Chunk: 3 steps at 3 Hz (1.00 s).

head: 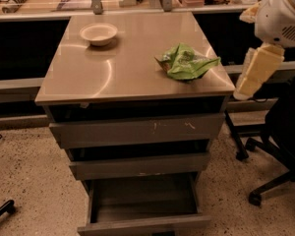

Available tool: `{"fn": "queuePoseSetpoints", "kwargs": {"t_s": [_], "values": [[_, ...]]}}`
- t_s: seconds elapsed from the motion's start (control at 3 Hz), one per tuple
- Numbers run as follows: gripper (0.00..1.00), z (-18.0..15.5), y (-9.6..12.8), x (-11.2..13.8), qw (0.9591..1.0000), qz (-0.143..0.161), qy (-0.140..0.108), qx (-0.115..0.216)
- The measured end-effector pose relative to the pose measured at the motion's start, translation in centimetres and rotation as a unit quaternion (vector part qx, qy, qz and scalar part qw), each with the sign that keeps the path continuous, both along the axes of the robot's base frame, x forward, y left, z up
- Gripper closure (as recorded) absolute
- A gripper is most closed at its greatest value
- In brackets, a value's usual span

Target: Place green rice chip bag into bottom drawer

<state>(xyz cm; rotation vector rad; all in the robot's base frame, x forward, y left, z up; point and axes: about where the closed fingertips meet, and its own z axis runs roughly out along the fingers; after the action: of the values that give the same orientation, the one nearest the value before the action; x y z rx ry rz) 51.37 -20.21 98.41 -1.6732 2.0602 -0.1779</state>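
Note:
Next, I move my gripper to the crumpled middle (193, 63) of the green rice chip bag on the cabinet top and close it there.
The green rice chip bag (187, 62) lies crumpled on the cabinet top (128, 58), near its right front corner. The bottom drawer (143, 200) is pulled out, and its dark interior shows nothing inside. The two drawers above it stand slightly ajar; the upper one (137, 130) has a scratched front. My gripper (258, 70) hangs at the right of the cabinet, beside and higher than the bag, apart from it. My white arm (285, 14) is above it at the right edge of the view.
A pale bowl (99, 33) sits at the back left of the cabinet top. A black office chair base (270, 181) stands on the speckled floor at the right. Counters with clutter run along the back. A dark object (2, 211) lies on the floor at the left.

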Motion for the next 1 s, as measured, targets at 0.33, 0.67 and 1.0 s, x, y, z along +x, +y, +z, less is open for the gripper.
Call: {"fn": "queuePoseSetpoints", "kwargs": {"t_s": [0.33, 0.67, 1.0], "values": [[0.00, -0.5, 2.7, 5.8, 0.9986, 0.021, -0.035, 0.033], [0.00, -2.3, 5.1, 10.7, 0.9964, 0.034, -0.048, 0.061], [0.00, -5.0, 6.8, 13.9, 0.9956, 0.039, -0.039, 0.076]]}}
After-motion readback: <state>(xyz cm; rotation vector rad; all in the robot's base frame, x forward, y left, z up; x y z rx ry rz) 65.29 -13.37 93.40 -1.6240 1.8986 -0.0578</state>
